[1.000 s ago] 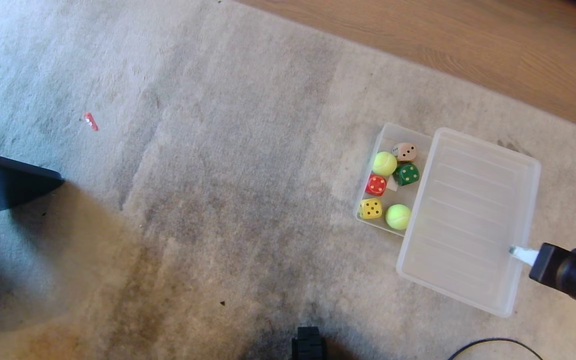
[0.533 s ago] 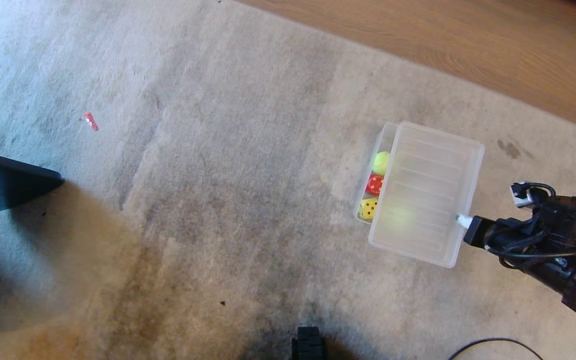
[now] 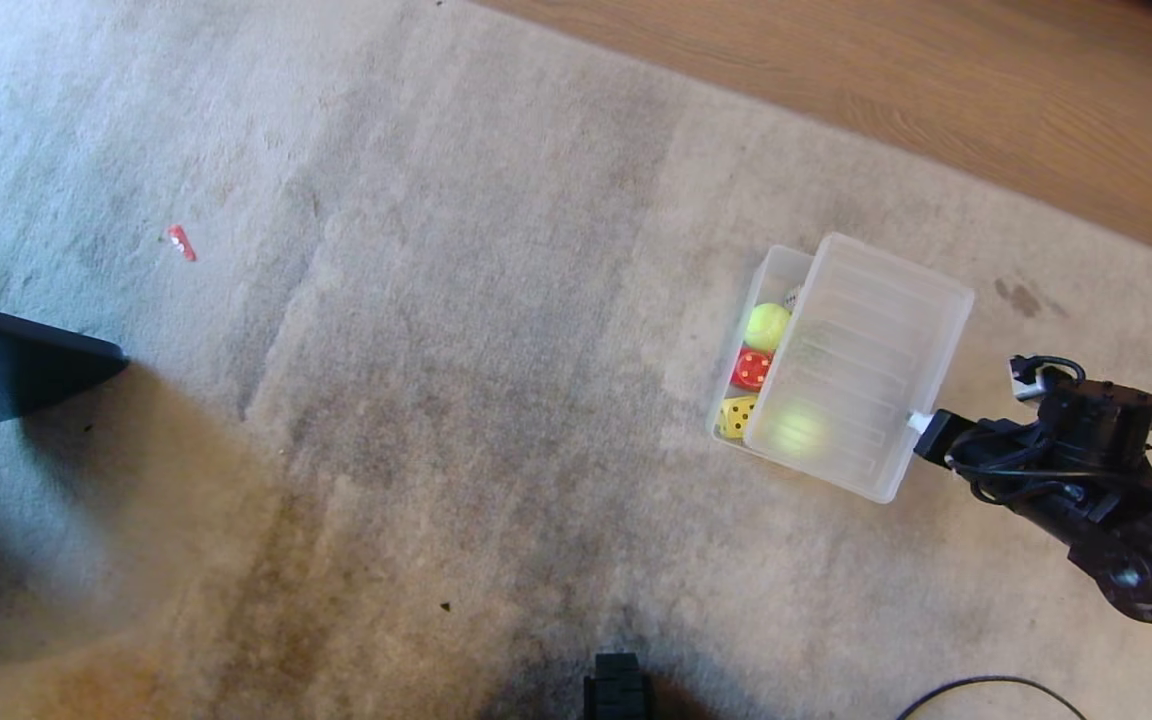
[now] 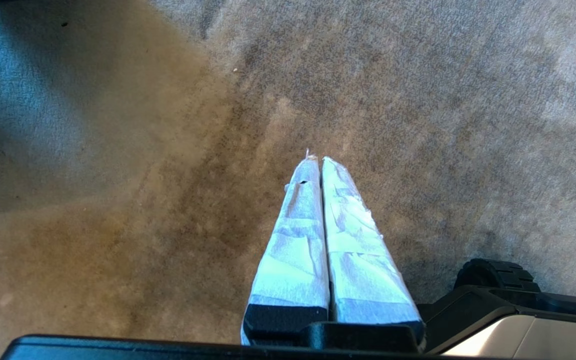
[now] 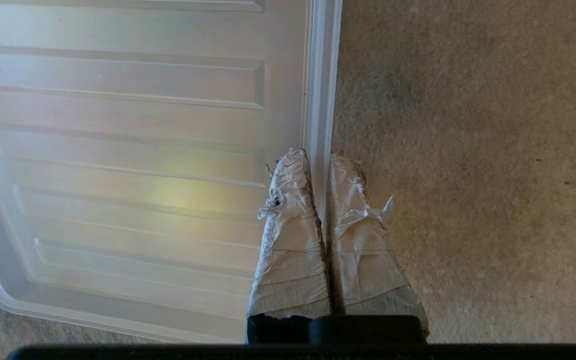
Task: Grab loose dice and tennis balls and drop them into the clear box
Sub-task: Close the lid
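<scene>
I will slide the lid across with my right gripper because it leaves the clear box's far side open, then open that gripper, close it clear of the lid and push the lid's near rim (image 3: 945,370).
The clear box (image 3: 774,258) rests on the carpet at the right, mostly covered by a flat ridged clear lid (image 3: 866,340). My right gripper (image 3: 921,422) is shut on the lid's near rim, seen up close with the rim (image 5: 322,75) pinched between the taped fingers of the right gripper (image 5: 320,155). At the box's uncovered left side lie a tennis ball (image 3: 767,325), a red die (image 3: 752,369) and a yellow die (image 3: 736,415). A second tennis ball (image 3: 798,430) glows through the lid. My left gripper (image 4: 316,159) hangs shut and empty over bare carpet.
Wood floor (image 3: 936,80) borders the carpet at the top right. A small red scrap (image 3: 181,243) lies far left, near a dark object (image 3: 6,365). A black cable (image 3: 986,690) curves at the bottom right. My base's wheel (image 4: 493,275) sits beside the left gripper.
My right gripper has carried the lid leftward and lower, from beside the box to over it. The green and tan dice are now under the lid.
</scene>
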Robot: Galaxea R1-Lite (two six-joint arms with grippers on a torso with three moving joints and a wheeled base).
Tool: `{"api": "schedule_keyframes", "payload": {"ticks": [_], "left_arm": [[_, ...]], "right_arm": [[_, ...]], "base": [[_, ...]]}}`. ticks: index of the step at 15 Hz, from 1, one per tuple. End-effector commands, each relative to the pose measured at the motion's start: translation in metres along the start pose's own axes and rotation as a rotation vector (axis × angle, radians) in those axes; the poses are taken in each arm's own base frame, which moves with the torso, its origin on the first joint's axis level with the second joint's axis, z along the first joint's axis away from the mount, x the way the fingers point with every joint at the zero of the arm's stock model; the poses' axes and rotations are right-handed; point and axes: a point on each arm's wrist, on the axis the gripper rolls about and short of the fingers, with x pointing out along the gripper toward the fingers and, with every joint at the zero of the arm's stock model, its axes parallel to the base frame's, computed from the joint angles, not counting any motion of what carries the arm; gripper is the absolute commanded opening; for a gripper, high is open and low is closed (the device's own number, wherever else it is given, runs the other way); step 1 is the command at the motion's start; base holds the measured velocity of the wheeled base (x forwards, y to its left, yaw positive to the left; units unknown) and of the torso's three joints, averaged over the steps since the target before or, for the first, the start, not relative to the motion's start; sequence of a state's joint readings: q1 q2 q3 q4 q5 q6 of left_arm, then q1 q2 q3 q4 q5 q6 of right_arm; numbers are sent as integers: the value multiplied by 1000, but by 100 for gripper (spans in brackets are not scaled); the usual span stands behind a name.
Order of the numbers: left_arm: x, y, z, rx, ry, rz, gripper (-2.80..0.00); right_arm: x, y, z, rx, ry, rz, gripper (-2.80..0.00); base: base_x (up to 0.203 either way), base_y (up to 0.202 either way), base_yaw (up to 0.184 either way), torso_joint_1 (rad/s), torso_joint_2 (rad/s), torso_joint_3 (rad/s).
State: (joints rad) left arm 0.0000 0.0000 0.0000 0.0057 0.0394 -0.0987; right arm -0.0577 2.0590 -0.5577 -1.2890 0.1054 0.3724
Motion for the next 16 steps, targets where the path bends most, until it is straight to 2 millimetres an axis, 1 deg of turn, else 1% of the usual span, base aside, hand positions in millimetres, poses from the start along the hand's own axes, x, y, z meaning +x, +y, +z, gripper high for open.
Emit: {"api": "schedule_keyframes", "payload": {"ticks": [1, 3, 6, 16], "left_arm": [[0, 0, 0, -1, 1, 1, -280], [0, 0, 0, -1, 0, 1, -280], [0, 0, 0, -1, 0, 1, -280], [0, 0, 0, -1, 0, 1, -280]], "right_arm": [[6, 0, 3, 16, -14, 13, -280], [10, 1, 2, 19, -2, 18, -280], [12, 9, 0, 29, 22, 55, -280], [25, 5, -8, 28, 64, 61, -280]], "base": [[0, 0, 0, 0, 0, 0], [0, 0, 0, 0, 0, 0], [0, 0, 0, 0, 0, 0], [0, 0, 0, 0, 0, 0]]}}
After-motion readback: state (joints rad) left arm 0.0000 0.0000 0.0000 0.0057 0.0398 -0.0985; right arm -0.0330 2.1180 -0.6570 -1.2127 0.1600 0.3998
